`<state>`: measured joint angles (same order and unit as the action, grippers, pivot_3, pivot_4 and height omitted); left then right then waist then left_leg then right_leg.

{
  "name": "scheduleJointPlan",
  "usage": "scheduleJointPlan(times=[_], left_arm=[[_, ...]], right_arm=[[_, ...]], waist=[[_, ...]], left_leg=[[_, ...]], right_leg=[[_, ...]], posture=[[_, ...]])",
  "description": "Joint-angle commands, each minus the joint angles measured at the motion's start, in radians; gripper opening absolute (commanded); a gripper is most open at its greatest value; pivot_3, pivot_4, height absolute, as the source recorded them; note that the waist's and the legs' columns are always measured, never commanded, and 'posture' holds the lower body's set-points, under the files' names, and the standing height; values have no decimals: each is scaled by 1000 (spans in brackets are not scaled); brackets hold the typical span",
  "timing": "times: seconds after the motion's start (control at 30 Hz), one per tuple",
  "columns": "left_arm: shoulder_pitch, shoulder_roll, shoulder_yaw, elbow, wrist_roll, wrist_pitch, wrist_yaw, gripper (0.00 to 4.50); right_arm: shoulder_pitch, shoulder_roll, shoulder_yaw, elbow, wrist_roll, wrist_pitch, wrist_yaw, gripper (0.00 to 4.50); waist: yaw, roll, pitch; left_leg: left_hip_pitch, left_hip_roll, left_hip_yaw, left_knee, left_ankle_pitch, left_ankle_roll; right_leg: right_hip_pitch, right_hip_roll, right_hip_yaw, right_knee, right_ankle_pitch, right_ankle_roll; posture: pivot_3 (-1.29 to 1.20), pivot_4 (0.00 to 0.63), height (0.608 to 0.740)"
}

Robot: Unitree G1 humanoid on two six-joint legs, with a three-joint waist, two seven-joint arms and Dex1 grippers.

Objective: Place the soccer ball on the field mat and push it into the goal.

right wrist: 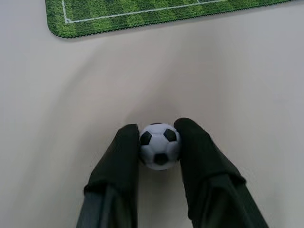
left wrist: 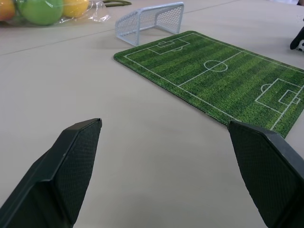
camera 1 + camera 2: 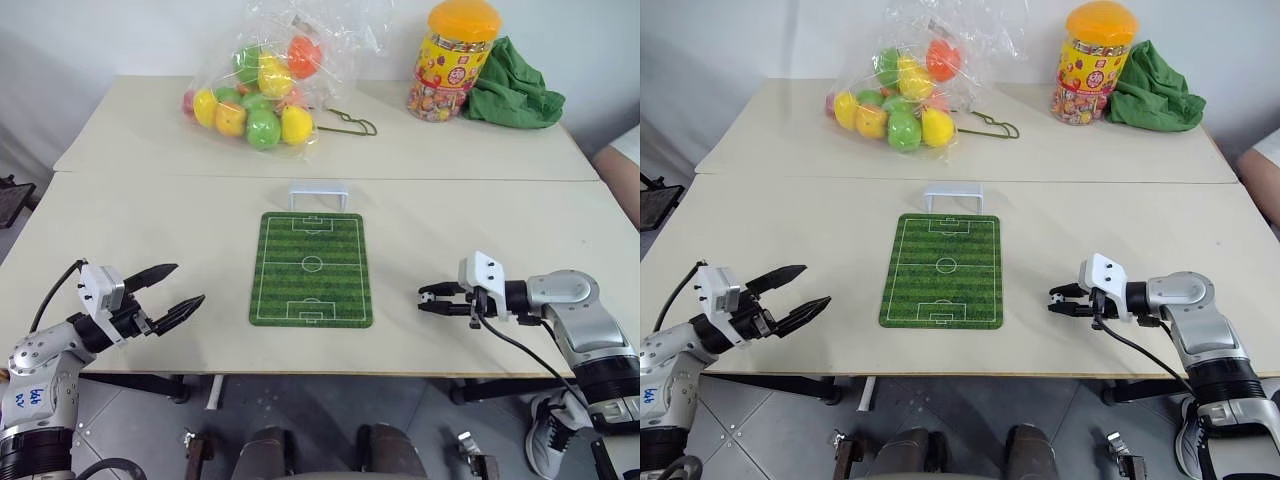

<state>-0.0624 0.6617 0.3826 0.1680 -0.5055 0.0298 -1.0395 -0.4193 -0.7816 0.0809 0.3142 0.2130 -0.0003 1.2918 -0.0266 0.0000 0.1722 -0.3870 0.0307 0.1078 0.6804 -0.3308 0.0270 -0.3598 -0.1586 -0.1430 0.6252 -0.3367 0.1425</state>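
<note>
My right gripper should release the soccer ball inside the penalty box at the field mat's near end (image 3: 308,305).
The soccer ball (image 1: 160,146), tiny and white with black patches, sits pinched between the two black fingers of my right gripper (image 3: 428,298), which is shut on it. That gripper is low over the tabletop, to the right of the field mat's near right corner. The green field mat (image 3: 312,268) lies flat at the table's centre. The small white goal (image 3: 318,193) stands just beyond its far end. My left gripper (image 3: 175,290) hovers open and holds nothing, to the left of the mat near the front edge.
On the far table are a clear bag of coloured toy fruit (image 3: 255,95), a thin wire hanger (image 3: 350,122), a candy jar with an orange lid (image 3: 455,60) and a green cloth (image 3: 512,88). A person's arm (image 3: 620,170) shows at the right edge.
</note>
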Motion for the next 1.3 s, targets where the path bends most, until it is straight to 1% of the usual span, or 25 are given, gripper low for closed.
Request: scheduleJointPlan(times=[0.03, 0.1, 0.2, 0.23, 0.3, 0.47, 0.53, 0.6, 0.73, 0.97, 1.3], left_arm=[[6, 5, 26, -29, -20, -26, -14, 4500], [5, 6, 24, -26, -23, -36, -28, 4500], [1, 12, 19, -7, -23, -75, -80, 4500], [-5, 12, 19, 6, -22, -93, -96, 4500], [-15, 4, 30, 37, -37, -140, -148, 4500], [-12, 2, 29, 93, -57, -188, -240, 4500], [-5, -8, 31, 102, -83, -191, -284, 4500], [0, -15, 29, 104, -94, -188, -300, 4500], [17, -37, 27, 83, -112, -178, -304, 4500], [67, -64, 33, 19, -128, -171, -284, 4500], [87, -72, 34, -7, -133, -175, -253, 4500]], right_arm=[[-16, -9, -31, -69, 19, 21, -14, 854], [-31, -7, -40, -121, 35, 59, -28, 854], [-82, 1, -4, -270, 53, 200, -44, 854], [-108, 25, 13, -315, 67, 254, -57, 854], [-167, 98, 87, -409, 93, 395, -77, 854], [-209, 205, 220, -456, 40, 451, -107, 854], [-230, 255, 296, -410, -11, 413, -112, 854], [-248, 290, 344, -364, -56, 373, -118, 854], [-283, 346, 394, -279, -99, 313, -113, 854], [-312, 388, 402, -187, -123, 252, -87, 854], [-357, 446, 391, -95, -143, 218, -77, 854]], waist=[[0, 0, 0], [0, 0, 0], [-2, 0, 0], [-4, 0, 0], [-7, 0, 0], [4, 0, 0], [6, 0, 0], [2, 0, 0], [-3, 0, 0], [-6, 0, 0], [-7, 0, 0]], left_leg=[[0, 0, 0, 0, 0, 0], [0, 0, 0, 0, 0, 0], [0, 0, 0, 0, 0, 0], [0, 0, 1, 0, 0, 0], [0, 2, 1, 0, 0, -1], [-1, 4, -1, 0, -2, -4], [-3, 2, -2, 1, -3, -3], [-4, 1, -1, 2, -3, -2], [-3, 0, 0, 2, -3, -2], [-3, 1, 3, 2, -3, -2], [-3, 2, 5, 2, -3, -2]], right_leg=[[0, 0, 0, 0, 0, 0], [0, 0, 0, 0, 0, 0], [-1, 0, 0, 0, 0, 0], [-1, 0, 1, 1, 0, 0], [-2, 2, 1, 1, 0, 0], [-3, 6, 3, 2, 0, 0], [-4, 6, 5, 2, 0, 0], [-4, 5, 6, 2, 0, 0], [-5, 7, 7, 2, 0, 0], [-8, 7, 8, 3, 0, 0], [-9, 7, 10, 4, 0, 0]], posture=[[0, 150, 740], [0, 150, 740], [0, 150, 740], [0, 150, 740], [0, 150, 740], [0, 150, 740], [0, 150, 740], [0, 150, 740], [0, 150, 740], [0, 150, 740], [0, 150, 740]])
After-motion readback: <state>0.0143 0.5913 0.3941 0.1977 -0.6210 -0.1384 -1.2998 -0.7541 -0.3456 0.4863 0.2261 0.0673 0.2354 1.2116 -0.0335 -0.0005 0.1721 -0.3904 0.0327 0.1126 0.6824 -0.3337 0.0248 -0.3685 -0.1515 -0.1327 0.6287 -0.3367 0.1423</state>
